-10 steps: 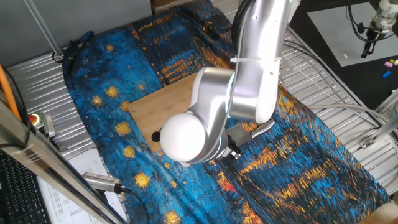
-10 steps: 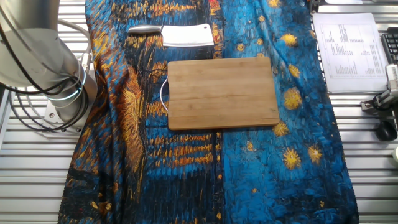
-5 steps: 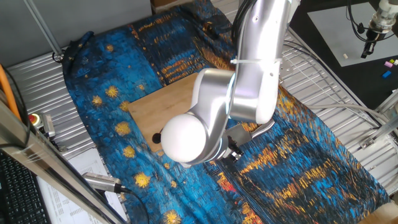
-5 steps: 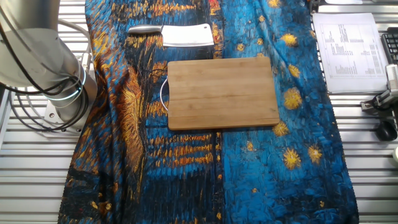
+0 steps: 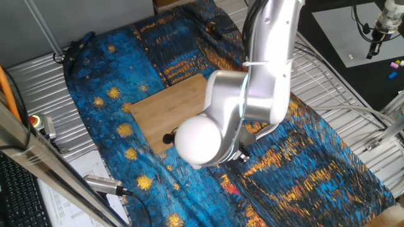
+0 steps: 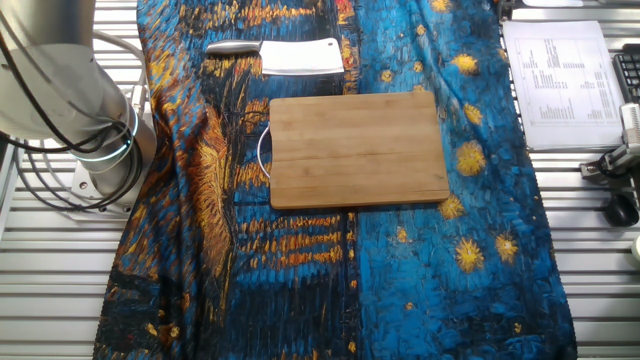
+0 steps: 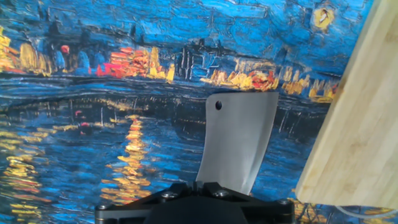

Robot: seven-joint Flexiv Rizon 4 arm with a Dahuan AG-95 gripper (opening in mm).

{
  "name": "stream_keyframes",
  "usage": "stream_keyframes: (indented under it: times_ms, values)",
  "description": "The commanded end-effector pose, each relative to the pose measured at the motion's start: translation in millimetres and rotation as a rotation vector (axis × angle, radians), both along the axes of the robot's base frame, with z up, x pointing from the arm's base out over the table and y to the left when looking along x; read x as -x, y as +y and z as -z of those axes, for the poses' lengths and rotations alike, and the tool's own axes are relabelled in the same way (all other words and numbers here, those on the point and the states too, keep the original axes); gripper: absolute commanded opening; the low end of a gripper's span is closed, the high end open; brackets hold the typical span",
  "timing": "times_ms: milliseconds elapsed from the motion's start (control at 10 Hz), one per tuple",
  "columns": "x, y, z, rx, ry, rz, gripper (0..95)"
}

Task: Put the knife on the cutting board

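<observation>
Next, I should open my empty gripper and lower it toward the handle of the knife, which lies on the painted cloth (image 5: 231,144) (image 7: 222,157) beside the cutting board.
The knife (image 6: 290,56) lies flat on the painted cloth just beyond the cutting board's (image 6: 358,150) far edge, with its silver handle (image 6: 232,46) pointing toward the arm's base. In the hand view the grey blade (image 7: 239,140) with its small hole runs up from my gripper (image 7: 194,185), and the cutting board (image 7: 354,137) fills the right edge. The two black jaws meet at a thin slit with nothing between them, and they show no contact with the knife. In one fixed view the arm's elbow (image 5: 218,135) hides parts of the knife, the gripper and the cutting board (image 5: 167,110).
A blue and orange starry-night cloth (image 6: 300,260) covers the slatted metal table. The arm's base (image 6: 70,90) stands at the cloth's left side. Papers (image 6: 562,85) and a black device (image 6: 622,205) lie at the right. A silver-and-black cabled tool (image 5: 104,184) rests near the front left.
The arm's elbow has swung to the right in one fixed view, uncovering more of the board. Knife and board have not moved.
</observation>
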State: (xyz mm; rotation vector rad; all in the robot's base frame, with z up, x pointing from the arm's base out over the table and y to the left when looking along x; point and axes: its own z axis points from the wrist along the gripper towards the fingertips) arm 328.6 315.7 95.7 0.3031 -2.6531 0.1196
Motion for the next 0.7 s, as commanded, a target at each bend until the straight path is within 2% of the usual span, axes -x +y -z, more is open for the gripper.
stream_keyframes:
  times_ms: [100,200,300,500,700]
  values:
    - [5.0,2.9,6.4,0.042,-0.026,-0.053,0.0]
    - [4.7,6.2,9.6,0.060,-0.027,-0.073,0.0]
    - [4.9,9.6,11.6,0.064,-0.038,-0.077,0.0]
    - [10.0,13.5,15.3,0.055,-0.055,-0.090,0.0]
    - [11.6,16.4,19.2,0.059,-0.061,-0.094,0.0]
